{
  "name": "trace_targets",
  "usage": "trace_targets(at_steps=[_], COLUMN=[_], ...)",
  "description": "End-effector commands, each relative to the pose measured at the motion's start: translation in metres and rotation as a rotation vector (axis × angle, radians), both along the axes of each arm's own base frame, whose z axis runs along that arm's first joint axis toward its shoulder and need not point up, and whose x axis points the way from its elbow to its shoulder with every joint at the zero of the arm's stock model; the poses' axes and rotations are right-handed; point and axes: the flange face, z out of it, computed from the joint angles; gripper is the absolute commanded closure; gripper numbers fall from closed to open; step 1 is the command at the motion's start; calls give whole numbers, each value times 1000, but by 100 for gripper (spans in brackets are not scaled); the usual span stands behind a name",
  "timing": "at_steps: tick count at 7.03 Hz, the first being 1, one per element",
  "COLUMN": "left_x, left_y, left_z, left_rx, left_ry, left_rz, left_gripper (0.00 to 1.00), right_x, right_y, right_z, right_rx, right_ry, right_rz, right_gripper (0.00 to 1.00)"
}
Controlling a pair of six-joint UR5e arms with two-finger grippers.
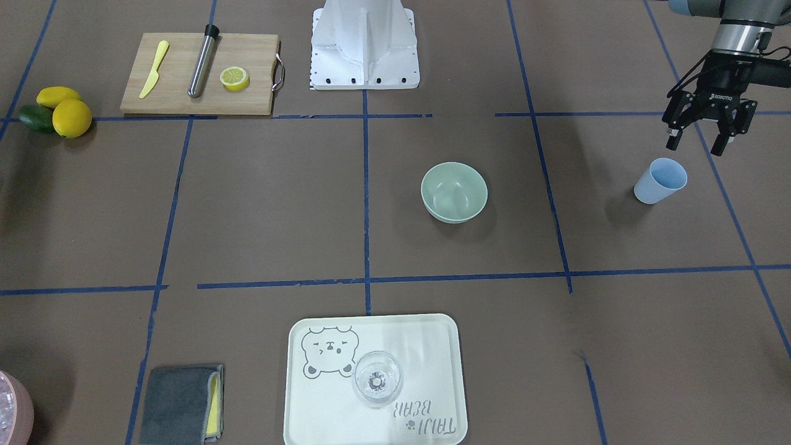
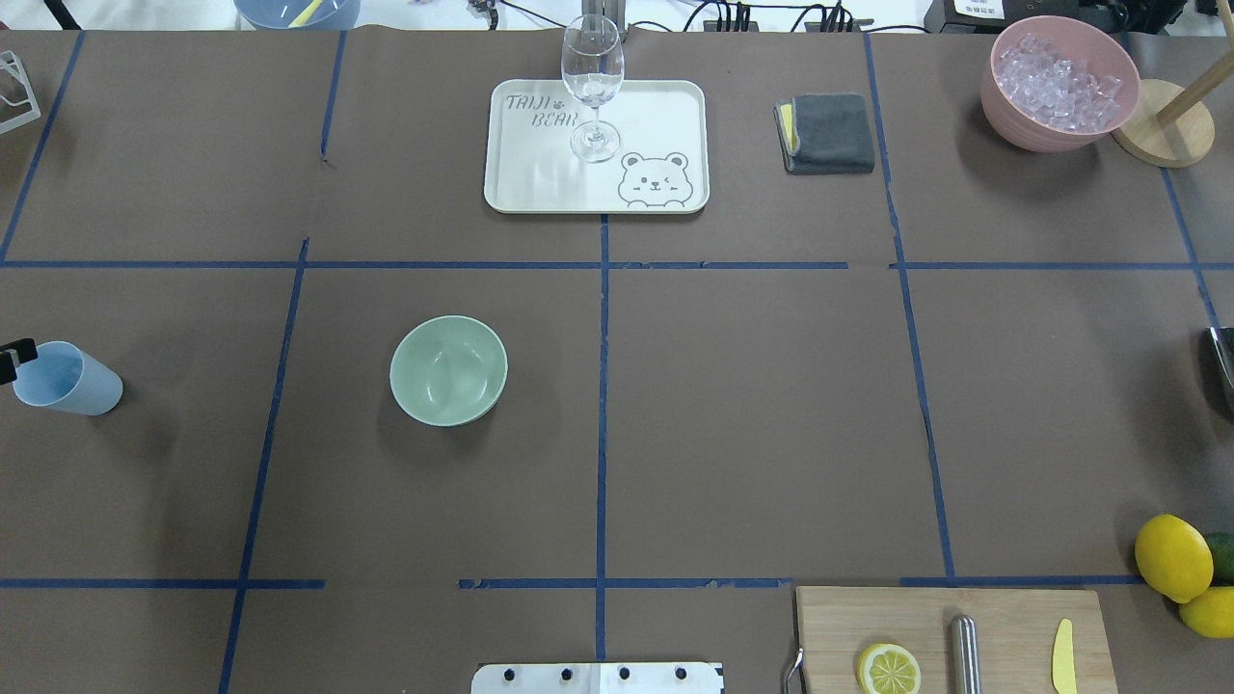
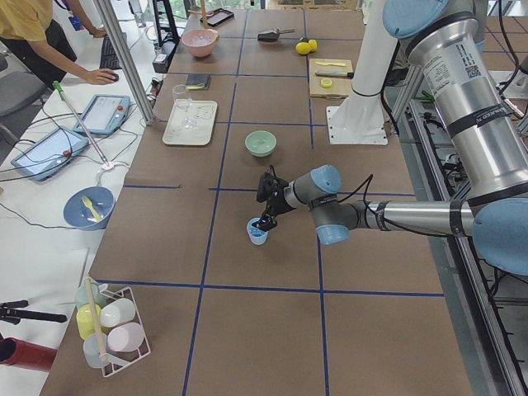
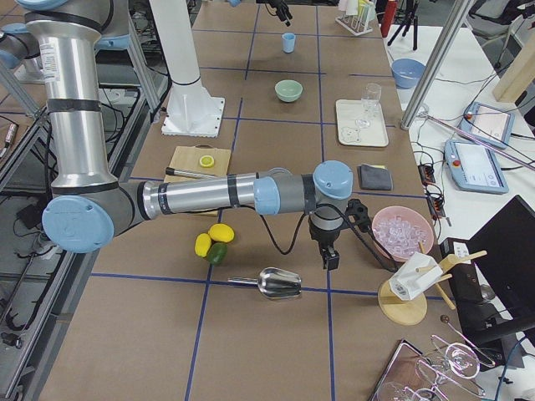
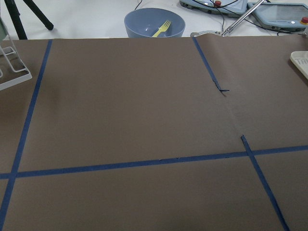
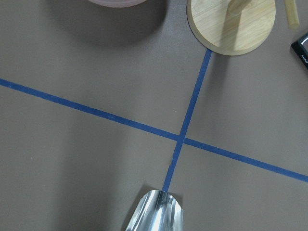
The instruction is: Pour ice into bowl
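Observation:
My left gripper needs to move to the light blue cup next and close its fingers around the cup's body [image 1: 653, 185] from both sides.
The pale mint-green bowl [image 1: 454, 191] stands upright near the table's middle and also shows in the overhead view [image 2: 448, 370]; no cubes stand out inside it. The ice [image 2: 1056, 82] is heaped in a pink container [image 2: 1059, 123] at the far right corner. My left gripper [image 1: 695, 147] is open and empty, just above and beside a light blue cup [image 1: 660, 180] without touching it. My right gripper [image 4: 330, 255] shows only in the exterior right view, hanging open above the table beside the pink container [image 4: 403, 236].
A metal scoop [image 4: 280, 284] lies below the right wrist. A white tray [image 2: 675, 116] holds a wine glass [image 2: 592, 87]. A grey cloth [image 2: 827, 133], a wooden stand [image 2: 1162, 135], a cutting board [image 1: 198, 93] with a lemon half, and lemons [image 1: 71, 117] are also here.

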Motion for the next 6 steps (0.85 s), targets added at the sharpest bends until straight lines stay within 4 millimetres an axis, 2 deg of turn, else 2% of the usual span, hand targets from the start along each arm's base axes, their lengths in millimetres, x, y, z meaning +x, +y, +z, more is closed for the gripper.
trace_targets(at_steps=[1,3,6], left_x=[23,43,66], left_y=[14,15,1], left_z=[28,39,66], left_rx=[-62,-66,-69], left_ry=[-15,-28,-62], left_rz=[43,78,61], left_gripper=[0,0,0], right_x=[1,1,1], right_y=[0,0,0], right_z=[1,1,0], right_rx=[-1,0,1], right_ry=[1,1,1], right_rz=[0,-1,0], right_gripper=[0,0,0])
